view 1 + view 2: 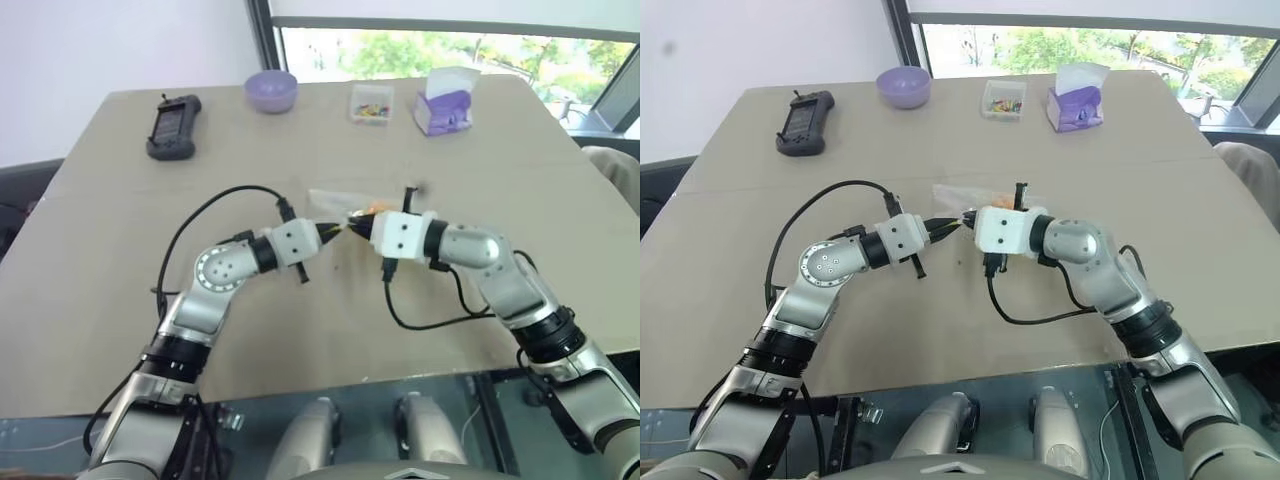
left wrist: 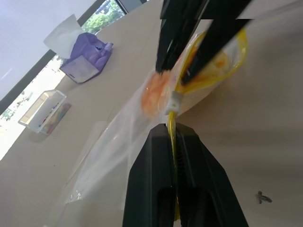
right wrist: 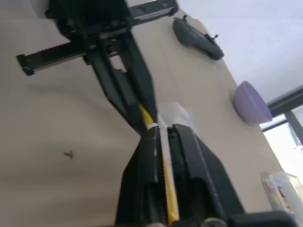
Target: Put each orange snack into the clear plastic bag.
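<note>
The white slider is just past my right gripper's fingers, which should open, pinch it and pull it along the bag's yellow strip (image 2: 243,47).
The clear plastic bag (image 1: 333,200) hangs just above the middle of the table, held by its yellow strip (image 2: 171,142). An orange snack (image 2: 155,92) shows through the film inside the bag, close to the strip, and as an orange patch (image 1: 373,209) from the head views. My left gripper (image 1: 336,231) is shut on the strip from the left. My right gripper (image 1: 358,223) meets it tip to tip from the right, its fingers (image 3: 150,142) closed on the same strip. The bag's far end trails away toward the window.
At the back of the table (image 1: 120,300) stand a purple bowl (image 1: 271,90), a black handheld device (image 1: 173,125), a small clear box of colourful bits (image 1: 371,104) and a purple tissue box (image 1: 444,105). Black cables loop from both wrists.
</note>
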Robot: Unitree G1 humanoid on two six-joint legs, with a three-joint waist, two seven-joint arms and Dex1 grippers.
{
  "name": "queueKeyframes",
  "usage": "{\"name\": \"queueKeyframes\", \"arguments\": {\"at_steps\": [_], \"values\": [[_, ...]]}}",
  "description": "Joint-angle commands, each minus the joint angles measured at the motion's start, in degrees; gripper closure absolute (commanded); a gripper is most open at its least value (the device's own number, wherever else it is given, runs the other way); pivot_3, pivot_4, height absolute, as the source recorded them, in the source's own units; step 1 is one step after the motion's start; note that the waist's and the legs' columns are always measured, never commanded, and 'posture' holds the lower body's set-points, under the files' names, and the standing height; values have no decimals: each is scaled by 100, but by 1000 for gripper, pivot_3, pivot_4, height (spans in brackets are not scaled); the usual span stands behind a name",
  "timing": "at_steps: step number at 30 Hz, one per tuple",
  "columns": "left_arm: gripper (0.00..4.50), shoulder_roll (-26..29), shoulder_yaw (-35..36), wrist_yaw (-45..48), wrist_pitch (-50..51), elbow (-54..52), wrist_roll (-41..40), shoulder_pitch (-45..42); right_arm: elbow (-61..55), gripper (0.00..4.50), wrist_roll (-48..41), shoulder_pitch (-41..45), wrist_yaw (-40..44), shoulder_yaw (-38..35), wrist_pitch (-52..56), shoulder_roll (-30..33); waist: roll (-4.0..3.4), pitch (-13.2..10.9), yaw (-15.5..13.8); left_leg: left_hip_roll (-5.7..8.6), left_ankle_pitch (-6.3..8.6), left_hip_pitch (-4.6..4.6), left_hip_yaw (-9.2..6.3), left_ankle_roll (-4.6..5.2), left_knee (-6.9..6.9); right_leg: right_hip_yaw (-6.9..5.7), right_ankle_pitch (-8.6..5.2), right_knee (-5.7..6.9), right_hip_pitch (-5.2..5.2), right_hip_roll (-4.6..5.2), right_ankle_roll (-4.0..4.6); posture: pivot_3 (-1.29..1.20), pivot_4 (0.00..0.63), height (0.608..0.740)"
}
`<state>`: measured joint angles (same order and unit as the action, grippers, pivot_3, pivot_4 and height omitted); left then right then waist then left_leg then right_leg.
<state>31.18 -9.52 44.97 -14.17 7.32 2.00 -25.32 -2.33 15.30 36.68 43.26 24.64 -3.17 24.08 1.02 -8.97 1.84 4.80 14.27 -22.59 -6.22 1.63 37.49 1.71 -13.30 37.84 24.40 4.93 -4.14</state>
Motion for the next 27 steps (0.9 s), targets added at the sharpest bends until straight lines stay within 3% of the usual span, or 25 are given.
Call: {"name": "queueKeyframes", "arguments": {"at_steps": [1, 27], "values": [[4500, 49, 102, 33, -97, -155, -99, -65, -2, 4045, 77, 206, -13, 39, -268, -75, 0, 0, 9, 0, 0, 0, 0, 0, 0, 0, 0, 1, 0, 0, 0, 0, 150, 740], [4500, 74, 149, 7, -167, -187, -102, -51, 324, 4045, 309, 332, 67, 1, -262, -187, 0, 0, 19, 0, 0, 0, -1, 0, -1, 0, 0, 2, 2, -1, 0, 0, 150, 740]]}}
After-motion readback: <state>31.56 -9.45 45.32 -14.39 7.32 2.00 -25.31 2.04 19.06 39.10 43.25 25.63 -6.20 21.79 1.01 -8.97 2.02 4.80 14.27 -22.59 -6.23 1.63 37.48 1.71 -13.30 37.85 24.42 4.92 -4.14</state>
